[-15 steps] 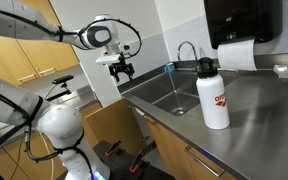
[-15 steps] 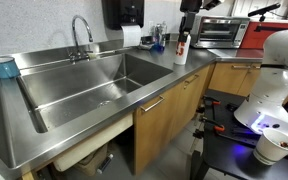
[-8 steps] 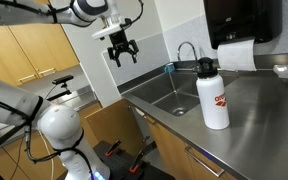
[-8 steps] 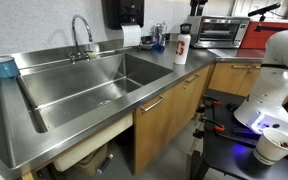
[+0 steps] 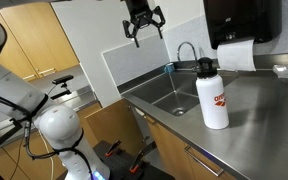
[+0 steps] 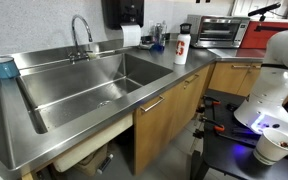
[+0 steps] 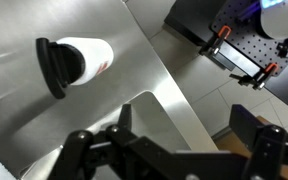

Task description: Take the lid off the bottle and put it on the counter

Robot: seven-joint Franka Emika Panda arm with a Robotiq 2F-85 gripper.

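Next, my gripper should go to the handle on top [image 5: 205, 61] [image 7: 51, 68] of the white bottle's black lid and close there.
The white bottle [image 5: 213, 97] with a red logo stands upright on the steel counter [image 5: 264, 120], and the black lid [image 5: 204, 66] is on its neck. It also shows in an exterior view [image 6: 181, 49] beside the sink. In the wrist view the bottle [image 7: 87, 58] is seen from above, with the lid [image 7: 50, 67] toward the left. My gripper [image 5: 143, 27] is open and empty, high in the air, well above the bottle and off to one side. Its jaws [image 7: 184, 130] are spread wide in the wrist view. The gripper is nearly out of view in an exterior view.
A sink basin [image 6: 84, 85] with a faucet [image 6: 81, 33] is set in the counter. A paper towel roll [image 5: 238, 55] hangs under a black dispenser [image 5: 242, 20] behind the bottle. A toaster oven [image 6: 222, 31] stands past it. A blue mug [image 6: 2, 67] sits at the far end.
My gripper has risen and moved across toward the bottle, staying open. It has nearly left the top of the other exterior view. The bottle has not moved.
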